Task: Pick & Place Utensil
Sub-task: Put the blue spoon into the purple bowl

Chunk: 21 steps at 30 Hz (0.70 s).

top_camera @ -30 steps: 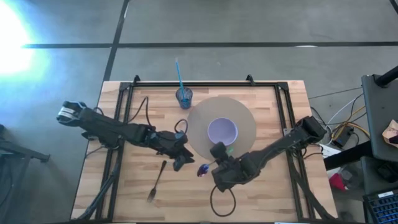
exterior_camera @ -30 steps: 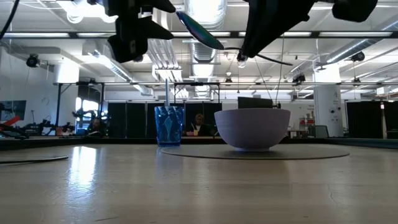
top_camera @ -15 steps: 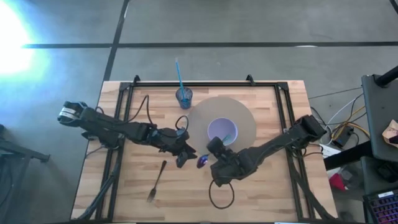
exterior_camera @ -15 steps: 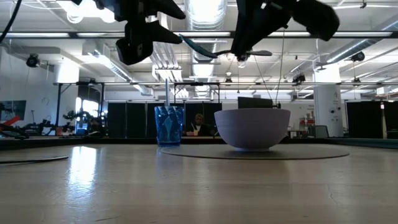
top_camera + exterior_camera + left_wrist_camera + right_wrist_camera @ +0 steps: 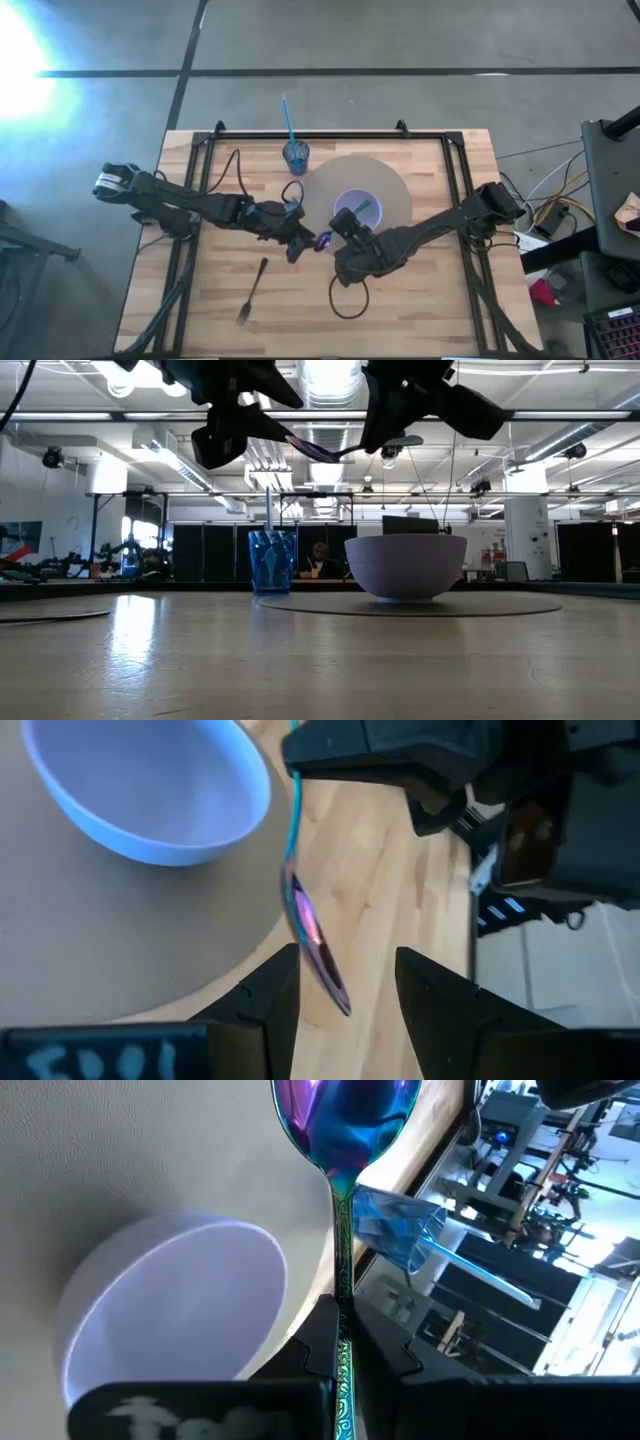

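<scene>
My right gripper is going to release the iridescent spoon in my left gripper's fingers, above the round tan mat's edge (image 5: 318,216).
An iridescent spoon (image 5: 324,241) hangs in the air between my two grippers, just left of the lavender bowl (image 5: 357,211). The right gripper (image 5: 339,237) is shut on its handle. In the left wrist view the spoon's bowl (image 5: 312,938) lies in the gap of the open left gripper (image 5: 346,1008), whose fingers stand on either side without touching it. The low view shows the spoon (image 5: 322,450) nearly level, high above the table, between the left gripper (image 5: 262,426) and the right gripper (image 5: 385,422). My right gripper pinches the spoon's handle (image 5: 343,1318) between its two fingers, which lie across the handle. It comes level from the table's right side. The spoon is lifted clear and nearly level, its bowl (image 5: 345,1115) pointing toward the left gripper.
The lavender bowl sits on a round tan mat (image 5: 395,190). A blue cup (image 5: 295,156) with a blue stick in it stands near the far edge. A fork (image 5: 252,290) lies on the wood near the left arm. A black cable loop (image 5: 345,296) lies below the right gripper.
The right gripper has carried the spoon toward the far edge and the left gripper, and the spoon has tipped from slanting to nearly level. The left gripper has moved a little right and far, so the spoon's bowl now lies between its fingers.
</scene>
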{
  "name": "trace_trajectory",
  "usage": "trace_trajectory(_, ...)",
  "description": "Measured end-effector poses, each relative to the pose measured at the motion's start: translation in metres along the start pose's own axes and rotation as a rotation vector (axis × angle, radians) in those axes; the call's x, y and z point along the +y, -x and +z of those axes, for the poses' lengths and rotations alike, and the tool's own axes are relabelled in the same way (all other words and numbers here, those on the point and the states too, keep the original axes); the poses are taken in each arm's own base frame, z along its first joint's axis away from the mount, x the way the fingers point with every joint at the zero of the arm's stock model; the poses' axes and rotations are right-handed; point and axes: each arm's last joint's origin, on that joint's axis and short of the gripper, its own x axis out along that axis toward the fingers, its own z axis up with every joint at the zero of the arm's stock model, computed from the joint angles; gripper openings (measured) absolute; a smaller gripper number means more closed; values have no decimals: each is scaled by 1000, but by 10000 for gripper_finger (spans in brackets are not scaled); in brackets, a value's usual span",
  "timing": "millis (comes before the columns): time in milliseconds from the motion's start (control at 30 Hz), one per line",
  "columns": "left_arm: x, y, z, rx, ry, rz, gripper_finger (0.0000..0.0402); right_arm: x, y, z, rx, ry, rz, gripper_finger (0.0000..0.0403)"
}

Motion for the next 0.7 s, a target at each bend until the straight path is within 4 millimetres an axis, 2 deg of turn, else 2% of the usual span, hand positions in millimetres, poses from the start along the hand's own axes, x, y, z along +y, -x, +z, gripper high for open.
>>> trace_trajectory(300, 3, 0, 2, -75, -11, 90, 156, -4, -4, -2, 20, 14, -14, 11)
trace_trajectory(433, 4, 0, 1, -75, -5, 101, 156, -8, -7, -6, 76, 5, -82, 11)
trace_trajectory(700, 7, 0, 0, -68, 1, 133, 156, -14, -10, -11, 87, -13, -89, 11)
